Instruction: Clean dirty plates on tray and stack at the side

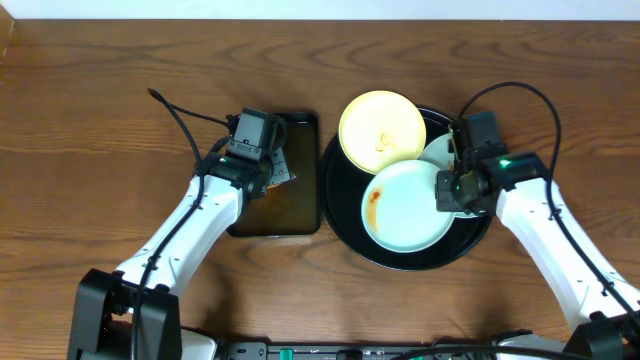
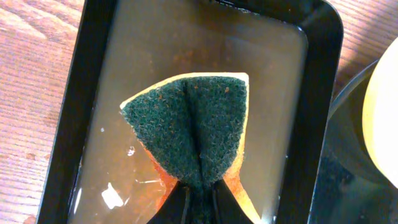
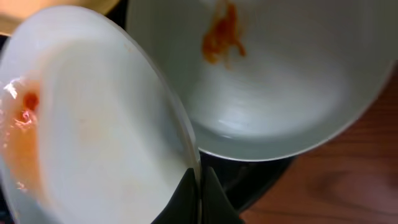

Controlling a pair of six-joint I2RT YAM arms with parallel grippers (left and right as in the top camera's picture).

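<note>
Next, my right gripper lets go of the tilted mint-white plate on the bare table (image 1: 556, 176) next to the tray, across from the basin.
The round black tray (image 1: 340, 228) holds three plates. The pale yellow plate (image 1: 382, 128) lies at its back. My right gripper (image 1: 448, 190) is shut on the right rim of a mint-white plate (image 1: 405, 208) with an orange smear and holds it tilted. The right wrist view shows the jaws (image 3: 200, 182) pinching that plate (image 3: 99, 137). The second smeared mint-white plate (image 3: 292, 81) lies beside it, partly hidden under the arm in the overhead view (image 1: 437, 150). My left gripper (image 2: 199, 200) is shut on a green-faced sponge (image 2: 193, 118) over brown water.
The rectangular black basin (image 1: 300, 205) of brownish water stands just left of the tray, almost touching it. Its rim (image 2: 93, 93) frames the sponge in the left wrist view. Bare wooden table (image 1: 100, 120) surrounds both. A black cable (image 1: 175, 115) trails from the left arm.
</note>
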